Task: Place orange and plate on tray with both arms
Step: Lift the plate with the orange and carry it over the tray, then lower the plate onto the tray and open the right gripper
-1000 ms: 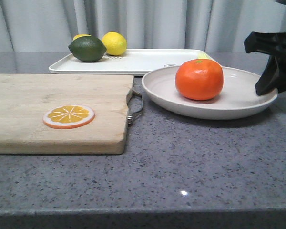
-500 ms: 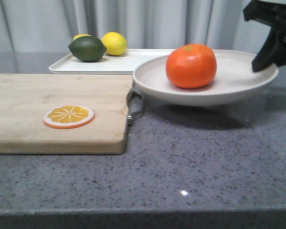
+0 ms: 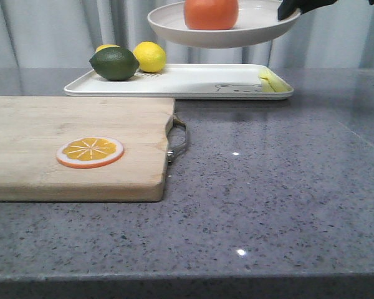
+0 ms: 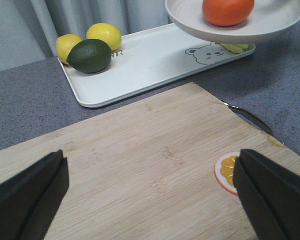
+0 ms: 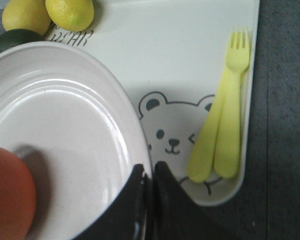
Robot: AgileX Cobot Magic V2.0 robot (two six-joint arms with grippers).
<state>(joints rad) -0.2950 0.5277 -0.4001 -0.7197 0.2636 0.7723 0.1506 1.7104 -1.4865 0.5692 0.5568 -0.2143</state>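
The robot's right gripper needs to set the plate down on the white tray (image 3: 189,78), between the avocado and the yellow fork.
The off-white plate (image 3: 237,36) hangs in the air above the right part of the white tray (image 3: 181,81), with the orange (image 3: 210,12) sitting in it. My right gripper (image 3: 290,9) is shut on the plate's right rim. In the right wrist view its fingers (image 5: 140,185) pinch the rim of the plate (image 5: 65,130), with the orange (image 5: 7,200) at the edge and the tray (image 5: 185,60) below. My left gripper (image 4: 150,195) is open and empty over the wooden board; the left wrist view also shows the plate (image 4: 240,31), the orange (image 4: 227,10) and the tray (image 4: 150,60).
A dark green avocado (image 3: 114,63) and two lemons (image 3: 149,56) lie on the tray's left end. A yellow fork and spoon (image 5: 229,105) lie at its right end by a bear drawing. A wooden cutting board (image 3: 62,143) with an orange slice (image 3: 90,152) fills the left front.
My right gripper has lifted the plate with the orange off the counter, up and to the left, so it now hangs over the tray. The tray's right end has come into sight.
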